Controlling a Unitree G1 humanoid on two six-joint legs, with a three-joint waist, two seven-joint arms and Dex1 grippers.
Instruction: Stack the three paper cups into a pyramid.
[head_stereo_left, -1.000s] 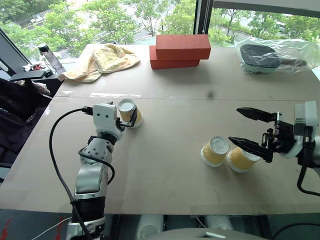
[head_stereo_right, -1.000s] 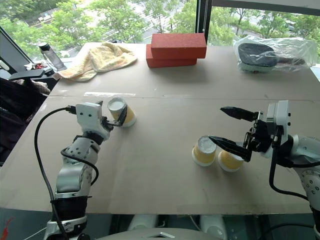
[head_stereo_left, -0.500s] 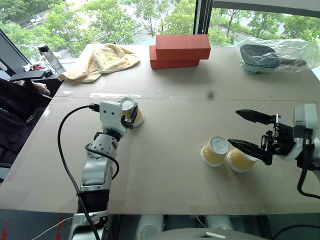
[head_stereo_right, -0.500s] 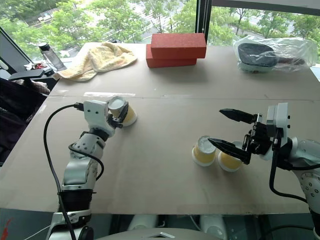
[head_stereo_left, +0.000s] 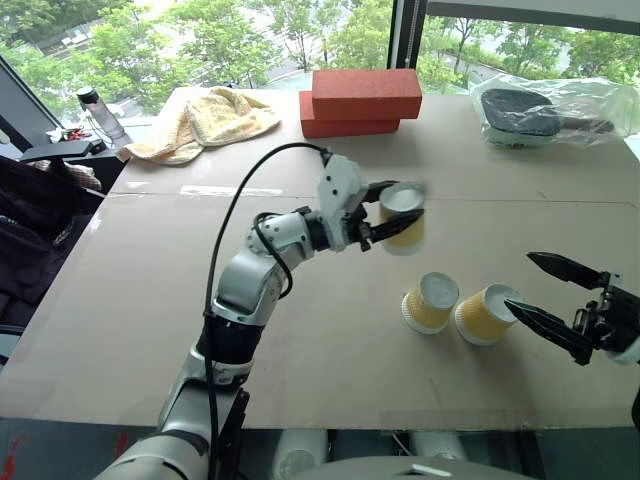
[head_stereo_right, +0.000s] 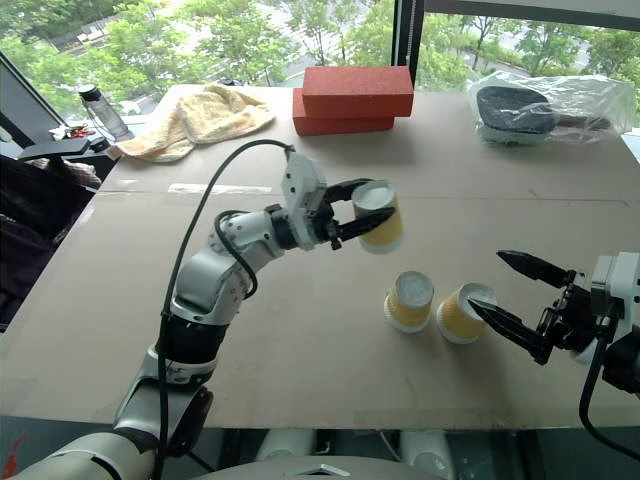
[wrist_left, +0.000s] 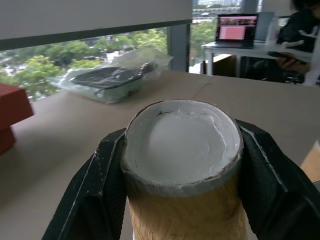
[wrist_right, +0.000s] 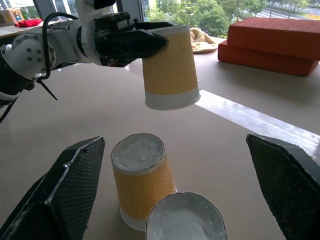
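Note:
The robot's left gripper should release its paper cup across the upturned bases of the two standing cups (head_stereo_left: 475, 295), so that it bridges the gap between them.
My left gripper (head_stereo_left: 396, 212) is shut on one paper cup (head_stereo_left: 408, 232) and holds it base-up in the air, just above and behind the other two. In the left wrist view the black fingers (wrist_left: 90, 195) clamp both sides of that cup (wrist_left: 182, 150). Two more yellow paper cups (head_stereo_left: 430, 302) (head_stereo_left: 483, 315) stand upside down side by side on the table, touching or nearly so. My right gripper (head_stereo_left: 522, 283) is open to their right, its lower fingertip close to the right-hand cup. The right wrist view shows the held cup (wrist_right: 169, 67) hanging above the pair (wrist_right: 142, 175).
Two stacked red bricks (head_stereo_left: 360, 100) lie at the back centre, with a yellow towel (head_stereo_left: 205, 120) at the back left. A plastic bag holding a dark object (head_stereo_left: 550, 110) is at the back right. A bottle (head_stereo_left: 98, 112) stands off the table's left edge.
My left gripper has shut on the left cup, lifted it and carried it right, to just above the two standing cups. My right gripper has drawn back to the right, still open.

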